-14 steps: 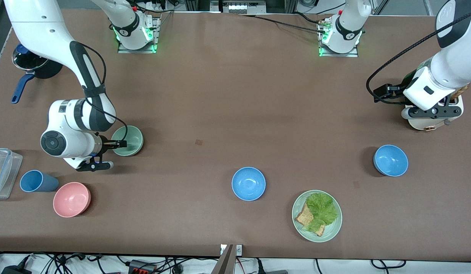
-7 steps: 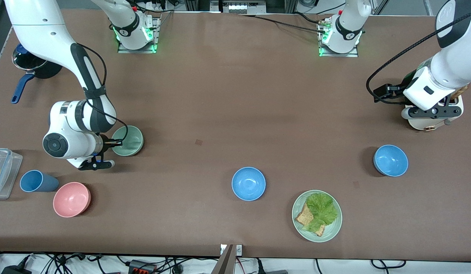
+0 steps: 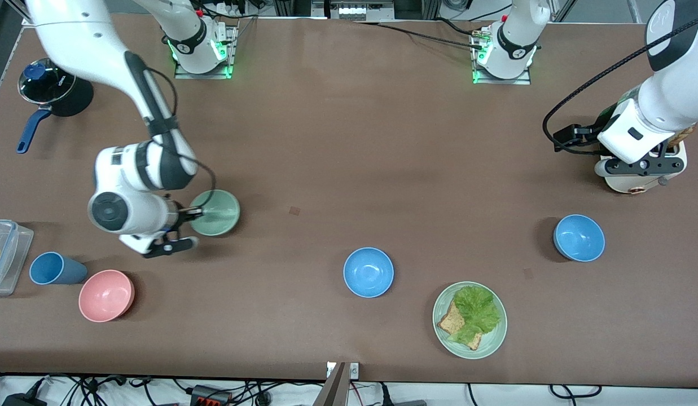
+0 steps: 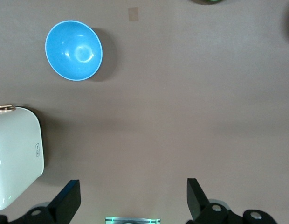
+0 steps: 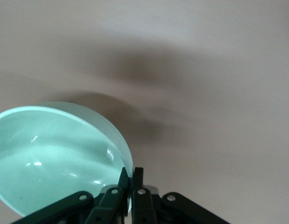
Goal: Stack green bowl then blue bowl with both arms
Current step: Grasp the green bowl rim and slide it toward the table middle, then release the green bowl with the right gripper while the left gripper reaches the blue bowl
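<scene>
My right gripper will let go of the green bowl on the bare table (image 3: 349, 186), at a spot that is a little behind the middle blue bowl.
My right gripper (image 3: 193, 213) is shut on the rim of the pale green bowl (image 3: 216, 212) and holds it a little above the table, toward the right arm's end. In the right wrist view the green bowl (image 5: 56, 154) fills one side, its rim pinched at my right gripper (image 5: 131, 176). One blue bowl (image 3: 368, 272) sits mid-table near the front camera. A second blue bowl (image 3: 579, 237) sits toward the left arm's end and shows in the left wrist view (image 4: 73, 50). My left gripper (image 4: 133, 196) is open and empty, waiting over a white appliance (image 3: 642, 172).
A green plate (image 3: 443, 334) with lettuce and toast sits beside the middle blue bowl, nearer the camera. A pink bowl (image 3: 106, 295), a blue cup (image 3: 55, 268) and a clear box (image 3: 4, 254) sit at the right arm's end. A dark pot (image 3: 55, 84) stands farther back.
My right gripper has lifted the green bowl and carried it toward the table's middle. The left arm has not moved.
</scene>
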Controlling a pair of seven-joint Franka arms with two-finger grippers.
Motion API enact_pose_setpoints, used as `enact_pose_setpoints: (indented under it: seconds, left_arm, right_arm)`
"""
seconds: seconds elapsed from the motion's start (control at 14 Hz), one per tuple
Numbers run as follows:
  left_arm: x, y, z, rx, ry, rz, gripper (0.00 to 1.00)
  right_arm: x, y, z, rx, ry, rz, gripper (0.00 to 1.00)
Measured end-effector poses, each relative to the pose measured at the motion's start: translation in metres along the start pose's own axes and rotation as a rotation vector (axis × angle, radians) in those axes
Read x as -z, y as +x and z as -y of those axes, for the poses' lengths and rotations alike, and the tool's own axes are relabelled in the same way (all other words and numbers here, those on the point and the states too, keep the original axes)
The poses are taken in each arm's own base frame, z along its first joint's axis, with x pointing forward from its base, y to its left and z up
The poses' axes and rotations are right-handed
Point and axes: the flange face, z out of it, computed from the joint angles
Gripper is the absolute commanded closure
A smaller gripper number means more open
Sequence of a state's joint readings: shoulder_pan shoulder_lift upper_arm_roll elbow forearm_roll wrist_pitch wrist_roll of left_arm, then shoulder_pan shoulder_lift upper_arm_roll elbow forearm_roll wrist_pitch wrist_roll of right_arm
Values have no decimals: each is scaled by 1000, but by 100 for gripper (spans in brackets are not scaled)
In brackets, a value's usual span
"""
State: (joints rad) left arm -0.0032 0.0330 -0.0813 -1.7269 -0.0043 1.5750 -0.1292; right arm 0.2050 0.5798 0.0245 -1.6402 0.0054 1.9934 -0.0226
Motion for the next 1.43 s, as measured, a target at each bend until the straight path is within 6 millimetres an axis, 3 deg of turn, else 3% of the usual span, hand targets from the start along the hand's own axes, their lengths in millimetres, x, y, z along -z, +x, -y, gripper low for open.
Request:
enact_pose_setpoints:
  seconds: [0.14, 0.36, 0.57, 0.79, 0.93, 1.07, 1.14, 1.21, 1.43]
  left_arm:
    - [0, 0, 0, 0, 0, 0, 0]
    - [0, 0, 0, 0, 0, 0, 0]
    - [-3, 2, 1, 2, 0, 7, 0]
    - [-19, 17, 15, -17, -4, 12, 0]
    - [-43, 38, 42, -32, -13, -7, 0]
    - [-83, 59, 77, -63, -23, -44, 0]
    - [-105, 66, 93, -81, -12, -68, 0]
    - [-126, 70, 109, -101, 11, -83, 0]
    - [-175, 85, 142, -144, 16, -60, 0]
  right_arm:
    - [11, 2, 72, -18, 9, -14, 100]
    - [0, -11, 178, -53, -18, -9, 100]
    - [-18, -22, 257, -101, 3, 7, 100]
    - [-31, -29, 309, -142, 24, 16, 100]
    - [-39, -26, 323, -156, 37, -1, 100]
    - [-50, -19, 323, -176, 71, -14, 99]
    - [-55, -18, 322, -184, 77, -10, 11]
    - [-58, -17, 322, -190, 80, -6, 0]
    - [-43, -13, 326, -250, 97, -27, 0]
